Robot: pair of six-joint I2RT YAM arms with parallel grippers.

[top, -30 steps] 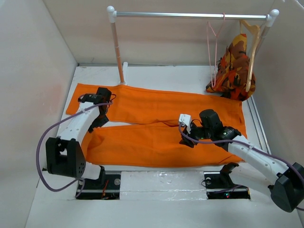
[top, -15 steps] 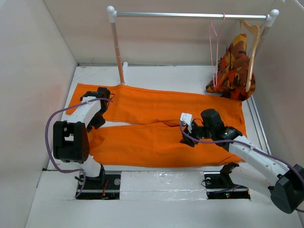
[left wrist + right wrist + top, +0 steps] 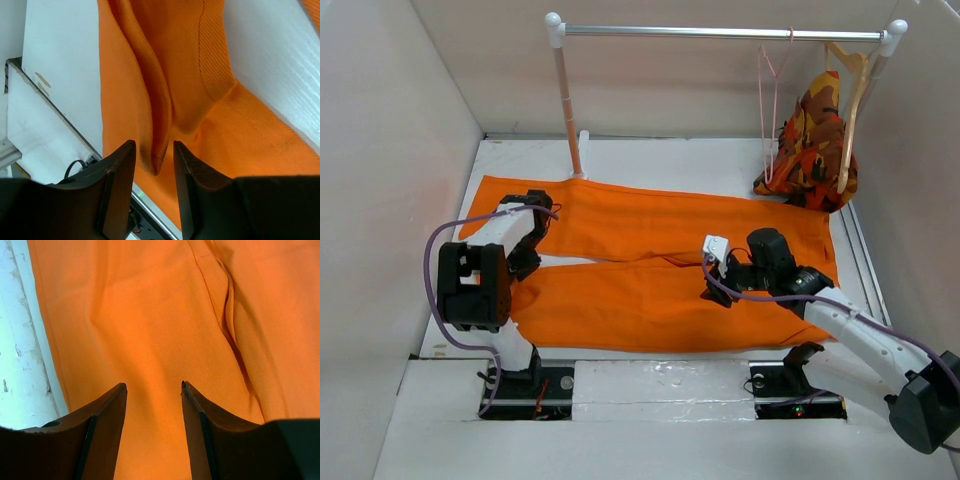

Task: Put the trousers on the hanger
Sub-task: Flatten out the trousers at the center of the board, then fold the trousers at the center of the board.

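Next, my right gripper takes the near waist corner point(image 3: 823, 338) before both grippers bring the near leg toward the far leg, as it is hovering over flat cloth near the crotch.
The orange trousers point(image 3: 650, 225) lie flat across the table, legs to the left and waist to the right. The pink wire hanger point(image 3: 768, 110) hangs empty from the rail at the back right. My left gripper point(image 3: 518, 268) is open at the left end of the near leg. In the left wrist view it point(image 3: 154, 145) straddles a raised fold of the cloth point(image 3: 155, 125), with gaps showing on both sides. My right gripper point(image 3: 712, 290) is open just above the near leg near the crotch. In the right wrist view it point(image 3: 153, 385) has flat cloth point(image 3: 150, 315) between its fingers.
A metal rail point(image 3: 720, 33) on white posts spans the back. A wooden hanger point(image 3: 850, 90) with an orange-red-black patterned garment point(image 3: 810, 135) hangs at the far right beside the pink one. Walls close in on the left, back and right. The arm bases point(image 3: 530, 385) sit at the near edge.
My left arm has swung its elbow forward, toward the back of the table, while its gripper stays at the near leg's left end. My right gripper has shifted slightly right.
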